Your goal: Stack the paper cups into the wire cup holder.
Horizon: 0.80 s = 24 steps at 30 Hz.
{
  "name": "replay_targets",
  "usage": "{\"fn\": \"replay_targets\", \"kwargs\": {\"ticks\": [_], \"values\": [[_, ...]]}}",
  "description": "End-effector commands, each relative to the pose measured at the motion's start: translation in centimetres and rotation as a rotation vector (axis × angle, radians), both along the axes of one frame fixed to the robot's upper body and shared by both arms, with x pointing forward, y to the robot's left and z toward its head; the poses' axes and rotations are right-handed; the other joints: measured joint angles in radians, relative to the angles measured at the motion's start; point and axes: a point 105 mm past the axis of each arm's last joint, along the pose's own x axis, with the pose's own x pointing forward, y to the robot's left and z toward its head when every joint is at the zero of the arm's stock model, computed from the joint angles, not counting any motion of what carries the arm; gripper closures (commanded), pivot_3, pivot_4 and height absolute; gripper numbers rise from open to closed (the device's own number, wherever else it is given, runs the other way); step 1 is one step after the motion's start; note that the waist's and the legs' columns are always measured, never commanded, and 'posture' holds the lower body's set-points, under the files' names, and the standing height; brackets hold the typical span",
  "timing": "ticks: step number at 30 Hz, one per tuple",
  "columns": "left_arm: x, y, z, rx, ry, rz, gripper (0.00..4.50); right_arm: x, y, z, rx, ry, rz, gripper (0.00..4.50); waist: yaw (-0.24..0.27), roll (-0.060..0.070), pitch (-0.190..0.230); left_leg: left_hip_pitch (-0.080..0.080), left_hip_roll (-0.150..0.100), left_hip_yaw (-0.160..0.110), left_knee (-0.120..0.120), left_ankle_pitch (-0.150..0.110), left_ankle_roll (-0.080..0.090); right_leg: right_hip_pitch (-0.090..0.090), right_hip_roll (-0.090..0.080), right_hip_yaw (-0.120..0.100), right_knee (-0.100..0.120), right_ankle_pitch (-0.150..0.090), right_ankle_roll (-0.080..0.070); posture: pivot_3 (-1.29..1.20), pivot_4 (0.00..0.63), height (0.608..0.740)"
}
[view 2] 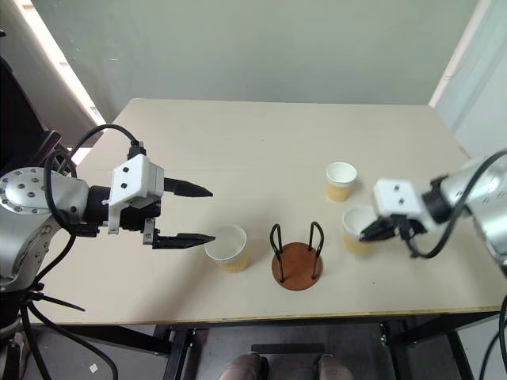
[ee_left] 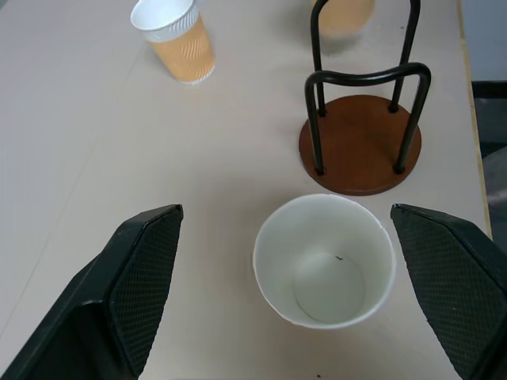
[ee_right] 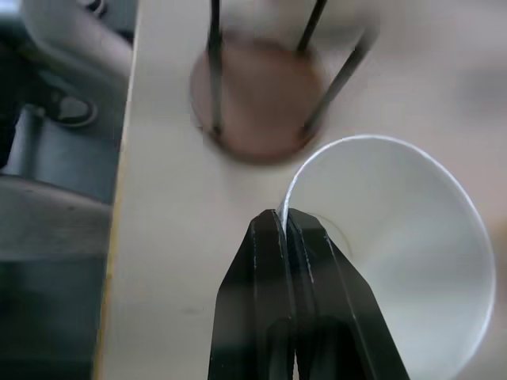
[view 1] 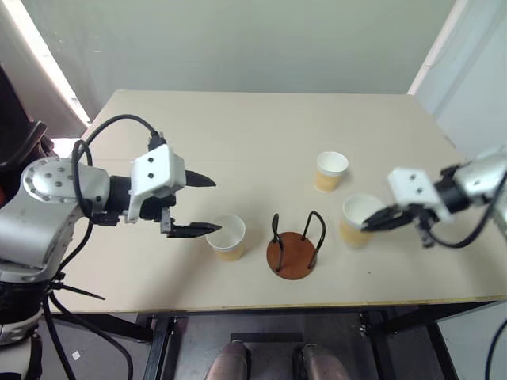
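Observation:
The robot's right gripper will release its paper cup on the round brown base (view 1: pixel 292 254) (ee_right: pixel 257 99) between the black wire loops.
The wire cup holder (view 1: pixel 291 253), black wire loops on a round brown base, stands empty near the table's front edge. One paper cup (view 1: pixel 227 237) stands upright just left of it. My left gripper (view 1: pixel 215 205) hangs open just left of that cup without touching it; the left wrist view has the cup (ee_left: pixel 325 261) between the spread fingers (ee_left: pixel 142 269). My right gripper (view 1: pixel 371 224) is shut on the rim of a second paper cup (view 1: pixel 358 219) just right of the holder, with its fingertips (ee_right: pixel 281 218) pinching the white rim. A third cup (view 1: pixel 331 171) stands farther back.
The tan table (view 1: pixel 238 127) has bare room across its back half and left side. Its front edge runs close below the holder. A pale wall stands behind the table.

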Motion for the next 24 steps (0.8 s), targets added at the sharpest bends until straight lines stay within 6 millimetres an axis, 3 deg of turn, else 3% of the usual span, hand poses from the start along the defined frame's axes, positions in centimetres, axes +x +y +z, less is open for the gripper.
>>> {"fn": "replay_targets", "kwargs": {"ticks": [1,3,5,11,13,24], "values": [[0.1,-0.1,0.5,0.012,-0.043,-0.006,0.00,-0.7,2.0,5.9,0.112,-0.144,0.148,4.48,-0.002,0.000,0.000,0.000,0.000,0.000,0.000,0.000,0.000,0.000,0.000,0.000,0.000,-0.001,-0.001,0.00,0.150,0.740],[0.1,-0.2,0.4,0.005,-0.042,-0.014,0.00,-1.1,3.9,7.9,0.181,-0.173,0.246,4.48,-0.006,0.000,0.000,0.001,0.000,0.000,-0.002,0.000,0.000,-0.001,0.000,0.000,0.000,-0.002,-0.004,0.00,0.150,0.740],[0.1,-0.4,0.4,0.001,-0.044,-0.019,0.00,-1.9,5.4,8.5,0.217,-0.138,0.336,4.48,-0.008,0.000,0.000,0.001,0.001,0.000,-0.004,0.000,0.000,-0.001,0.001,0.000,0.000,-0.003,-0.006,0.00,0.150,0.740],[-0.5,-0.3,0.3,-0.002,-0.041,-0.020,0.00,-3.5,7.7,6.2,0.180,-0.022,0.496,4.48,-0.007,0.000,0.000,0.000,0.001,-0.001,-0.006,0.000,-0.001,-0.002,0.000,-0.002,0.000,-0.005,-0.008,0.00,0.150,0.740],[-0.5,-0.3,0.2,-0.003,-0.040,-0.012,0.00,-3.9,8.0,5.7,0.183,0.016,0.518,4.48,-0.007,0.000,0.000,-0.001,0.001,-0.001,-0.006,0.005,-0.009,-0.003,0.000,-0.002,0.000,-0.004,-0.005,0.00,0.150,0.740],[-1.0,-0.3,0.0,-0.009,-0.031,0.013,0.00,-2.5,9.2,3.0,0.133,0.059,0.517,4.48,-0.009,0.000,0.000,0.002,0.002,0.000,-0.013,0.003,-0.006,-0.005,0.000,-0.002,0.003,-0.005,-0.007,0.00,0.150,0.740]]}}
